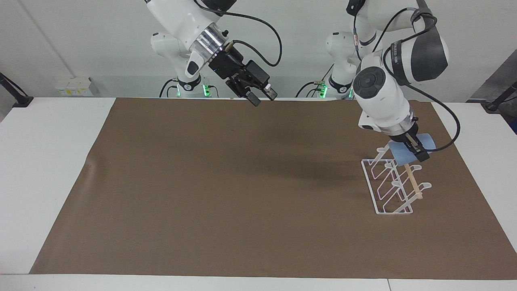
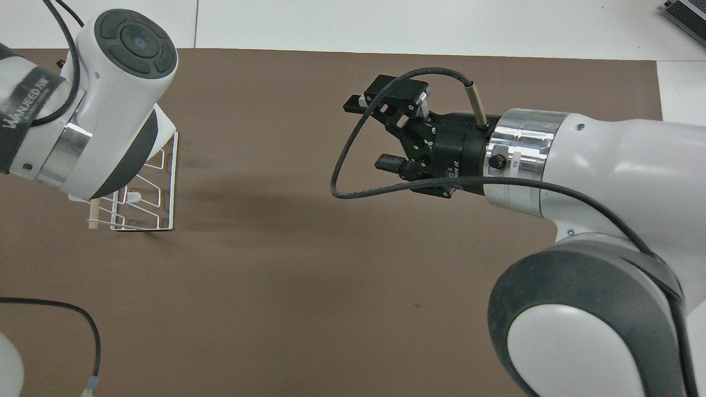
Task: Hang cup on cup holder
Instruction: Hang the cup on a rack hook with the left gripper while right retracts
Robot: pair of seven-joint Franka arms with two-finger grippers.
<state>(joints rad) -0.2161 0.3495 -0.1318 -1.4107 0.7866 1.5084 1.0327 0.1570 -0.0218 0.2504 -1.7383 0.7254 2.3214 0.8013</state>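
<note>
The end peg of the white wire cup holder (image 2: 154, 135) is still bare. Next, my left gripper releases the light-blue cup on that bare end peg.
The white wire cup holder (image 1: 388, 190) stands on the brown mat toward the left arm's end of the table, with a wooden dowel (image 1: 412, 181) along its top. My left gripper (image 1: 417, 150) is shut on the light-blue cup (image 1: 400, 156). It holds the cup tilted, over the holder's end farther from the robots. Whether the cup rests on a prong I cannot tell. In the overhead view the left arm hides the cup and most of the cup holder (image 2: 163, 190). My right gripper (image 1: 260, 95) (image 2: 368, 134) hangs open and empty above the mat.
The brown mat (image 1: 242, 182) covers most of the white table (image 1: 44, 161). A black cable (image 2: 83, 320) on the left arm hangs in the air. Nothing else stands on the mat.
</note>
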